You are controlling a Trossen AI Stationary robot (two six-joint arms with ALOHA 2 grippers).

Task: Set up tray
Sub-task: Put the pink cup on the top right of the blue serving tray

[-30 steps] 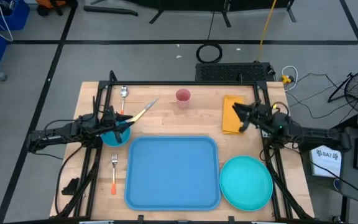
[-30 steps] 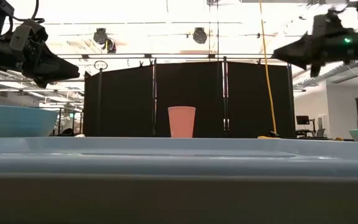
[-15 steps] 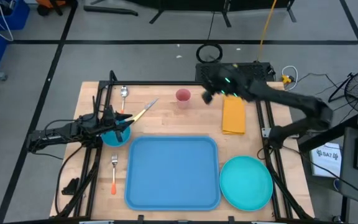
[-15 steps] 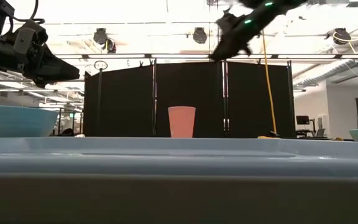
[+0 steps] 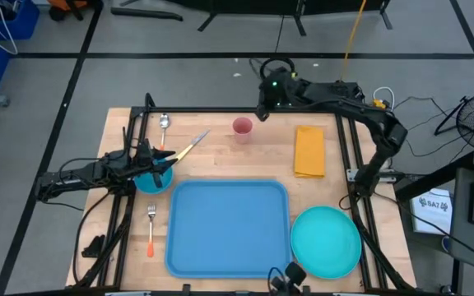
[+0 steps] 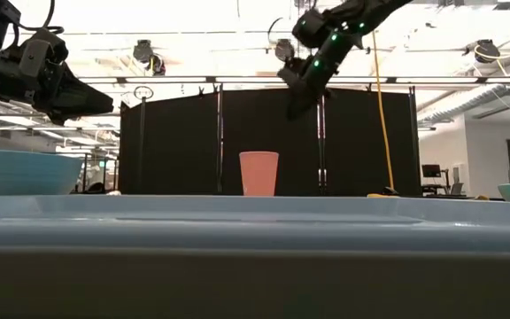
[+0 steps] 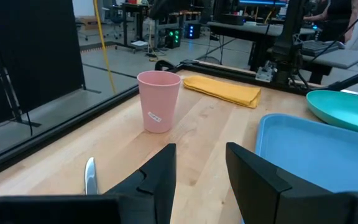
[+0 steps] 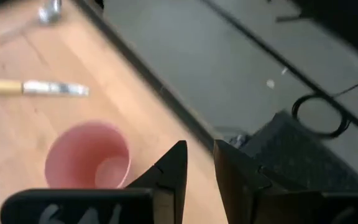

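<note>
The robot's right gripper will next move to the pink cup's rim point(image 5: 252, 123) point(image 8: 129, 158), on the side toward the yellow-orange napkin, and close there.
The blue tray point(image 5: 229, 228) lies flat near the table's front edge, with nothing on it. A pink cup point(image 5: 242, 127) stands upright at the far middle. My right gripper point(image 5: 262, 111) hangs high above the table, just right of and beyond the cup point(image 8: 89, 155). It slants downward, its fingers point(image 8: 173, 171) a narrow gap apart and holding nothing. My left gripper point(image 5: 168, 156) waits open at the left, over a blue bowl point(image 5: 151, 178), pointing level toward the cup point(image 7: 159, 99).
A yellow-orange napkin point(image 5: 309, 150) lies far right, and a turquoise plate point(image 5: 326, 241) sits right of the tray. A yellow-handled knife point(image 5: 189, 148) and a spoon point(image 5: 164, 123) lie far left, a fork point(image 5: 151, 230) left of the tray. Black frame rails point(image 5: 245, 109) edge the table.
My right gripper has swung from over the napkin toward the table's far edge and left, rising and tipping its fingers downward. It now hangs beside the pink cup. No object has moved.
</note>
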